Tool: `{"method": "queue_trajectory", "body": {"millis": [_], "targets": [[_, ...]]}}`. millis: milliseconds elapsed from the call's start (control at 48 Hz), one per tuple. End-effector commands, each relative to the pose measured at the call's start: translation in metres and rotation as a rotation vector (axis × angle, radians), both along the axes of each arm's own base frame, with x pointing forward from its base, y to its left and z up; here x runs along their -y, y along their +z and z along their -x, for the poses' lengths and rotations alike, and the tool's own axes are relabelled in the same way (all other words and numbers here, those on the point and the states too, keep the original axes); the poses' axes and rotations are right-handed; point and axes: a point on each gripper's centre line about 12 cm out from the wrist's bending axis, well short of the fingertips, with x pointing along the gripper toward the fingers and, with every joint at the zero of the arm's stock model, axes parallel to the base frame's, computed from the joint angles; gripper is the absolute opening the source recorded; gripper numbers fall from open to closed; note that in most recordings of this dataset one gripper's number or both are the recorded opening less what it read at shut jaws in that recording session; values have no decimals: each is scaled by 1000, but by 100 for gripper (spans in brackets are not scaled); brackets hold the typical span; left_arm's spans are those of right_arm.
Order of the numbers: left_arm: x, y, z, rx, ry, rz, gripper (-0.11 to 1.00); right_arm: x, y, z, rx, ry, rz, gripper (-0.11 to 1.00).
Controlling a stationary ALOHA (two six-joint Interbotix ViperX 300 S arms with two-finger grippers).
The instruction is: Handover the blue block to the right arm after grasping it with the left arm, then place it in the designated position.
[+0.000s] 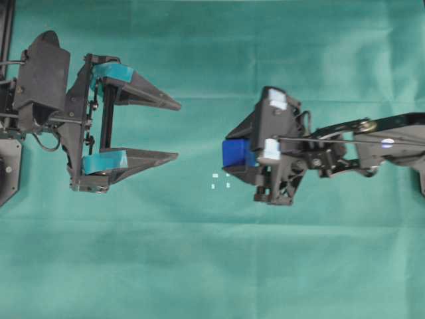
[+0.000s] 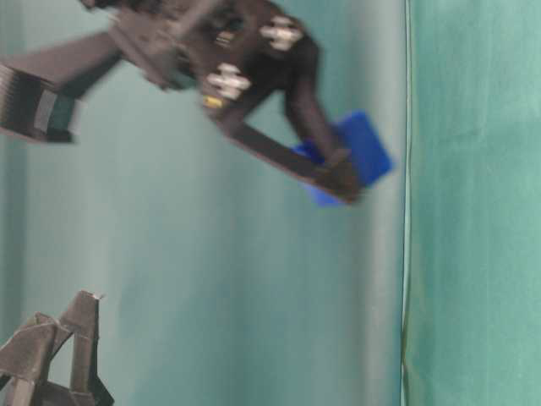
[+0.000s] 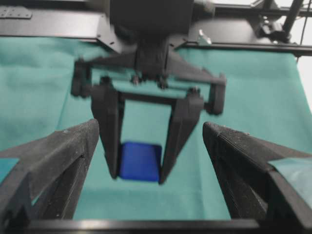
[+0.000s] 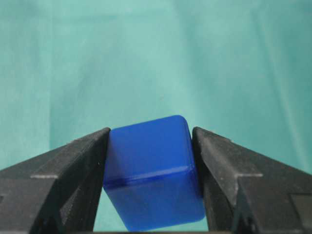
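Next, my right gripper lets go of the blue block on the tiny white marks [image 1: 227, 175] closest to that gripper on the green cloth.
My right gripper [image 1: 234, 154], plain black, is shut on the blue block [image 1: 234, 153] and holds it above the green cloth. The block fills the gap between its fingers in the right wrist view [image 4: 151, 170]. It also shows in the table-level view [image 2: 365, 154] and in the left wrist view [image 3: 140, 161]. The designated position [image 1: 221, 181], tiny white marks on the cloth, lies just below and left of the block in the overhead view. My left gripper [image 1: 178, 130], with teal tape bands, is open wide and empty at the left, pointing at the right gripper.
Green cloth [image 1: 212, 266] covers the whole table. The left arm's black base [image 1: 14, 149] stands at the left edge, the right arm's links [image 1: 372, 133] stretch off to the right. A black frame [image 3: 243, 44] runs along the table's far edge in the left wrist view.
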Motion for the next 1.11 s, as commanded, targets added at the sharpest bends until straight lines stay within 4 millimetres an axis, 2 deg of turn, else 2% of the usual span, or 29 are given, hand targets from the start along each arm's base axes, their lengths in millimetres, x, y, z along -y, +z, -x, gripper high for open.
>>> {"method": "queue_trajectory", "body": {"millis": [0, 167, 438, 1084], "targets": [[0, 11, -1, 31, 2, 2, 99, 2, 2, -6, 25, -3, -21, 57], [0, 11, -1, 29, 2, 1, 99, 2, -22, -15, 6, 8, -48, 57], [0, 11, 0, 31, 2, 2, 99, 5, -47, -27, 9, 17, -95, 57], [0, 11, -1, 31, 2, 2, 99, 3, -84, -56, 1, 44, -132, 57]]}}
